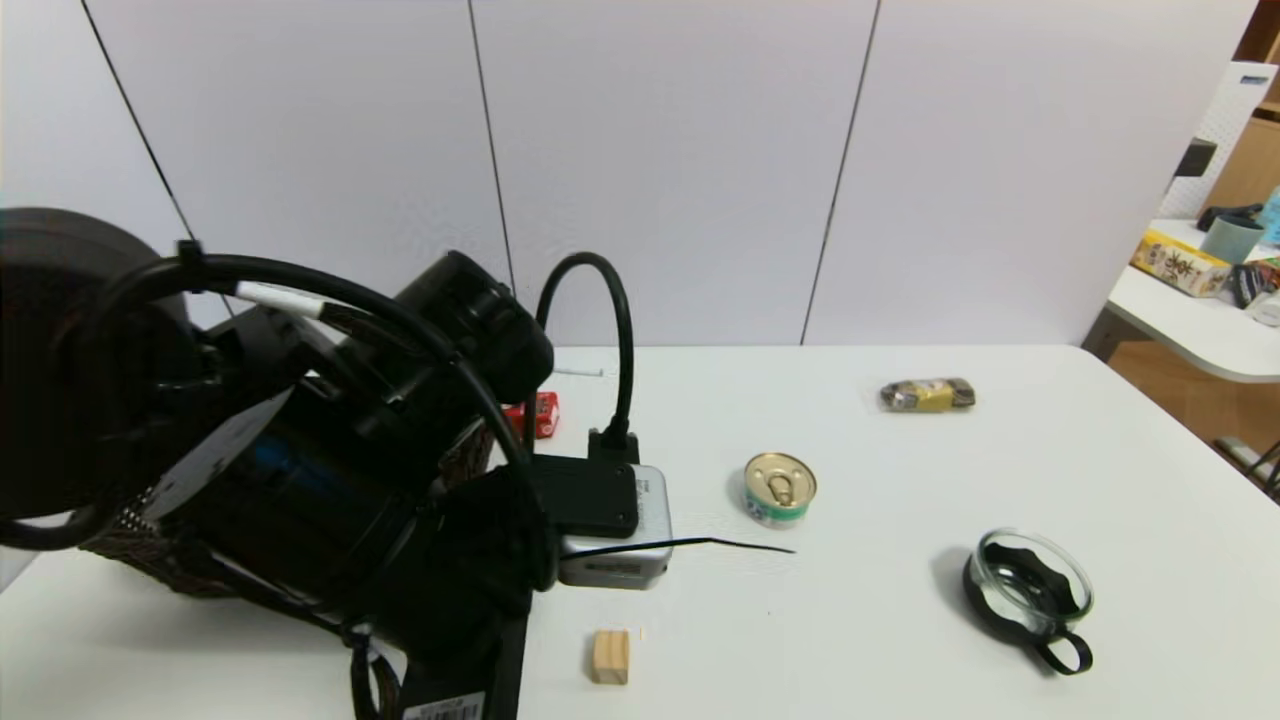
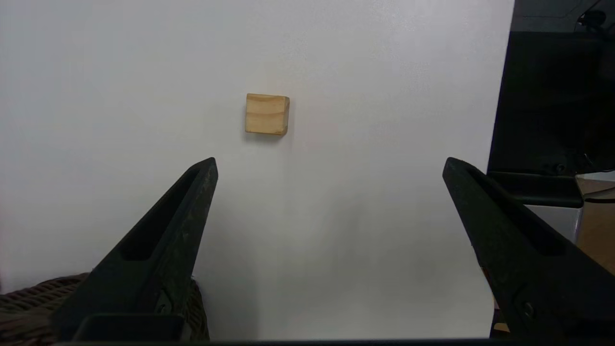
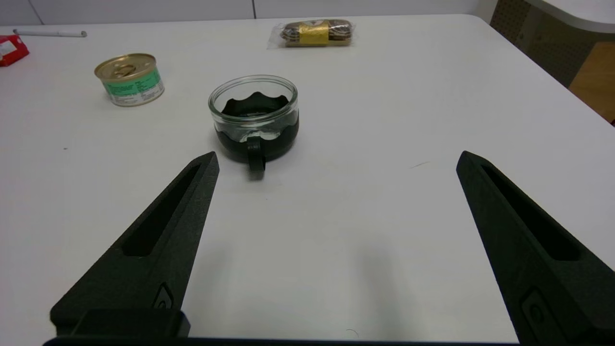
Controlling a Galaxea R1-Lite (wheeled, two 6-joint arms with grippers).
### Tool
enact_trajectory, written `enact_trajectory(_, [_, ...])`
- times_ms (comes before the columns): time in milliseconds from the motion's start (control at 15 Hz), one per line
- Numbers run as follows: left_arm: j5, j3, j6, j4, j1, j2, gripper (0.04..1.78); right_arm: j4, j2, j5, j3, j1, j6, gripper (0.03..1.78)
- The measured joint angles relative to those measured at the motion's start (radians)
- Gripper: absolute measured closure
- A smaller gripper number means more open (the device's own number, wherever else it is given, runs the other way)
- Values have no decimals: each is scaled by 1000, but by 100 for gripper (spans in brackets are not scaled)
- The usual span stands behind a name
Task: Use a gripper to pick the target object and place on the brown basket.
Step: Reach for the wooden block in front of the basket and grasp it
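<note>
A small tan wooden cube sits near the table's front edge. My left gripper should go there next and close on the cube's opposite sides (image 1: 611, 658) (image 2: 266, 114).
The small tan wooden cube (image 1: 610, 656) lies on the white table near its front edge. In the left wrist view the cube (image 2: 267, 114) lies beyond my left gripper (image 2: 329, 166), a little to one side of the gap between the fingers. The gripper is open and empty, hovering above the table apart from the cube. My left arm (image 1: 330, 480) covers most of the brown wicker basket (image 1: 125, 540), and a bit of its rim (image 2: 29, 302) shows by one finger. My right gripper (image 3: 336, 161) is open and empty over bare table and does not show in the head view.
A gold-lidded tin can (image 1: 779, 489) stands mid-table. A glass cup in a black holder (image 1: 1030, 590) stands at the front right, and a wrapped snack (image 1: 927, 394) lies farther back. A red packet (image 1: 540, 413) lies behind the left arm. The table's right edge (image 1: 1180, 450) is near.
</note>
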Motion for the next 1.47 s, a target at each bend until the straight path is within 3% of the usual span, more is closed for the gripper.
enact_trajectory(600, [6,-105,23,7,3,209,13,0,0,0,0,0,0,10])
enact_trajectory(1467, [63,-149,65,9,65,311,13,0,0,0,0,0,0,10])
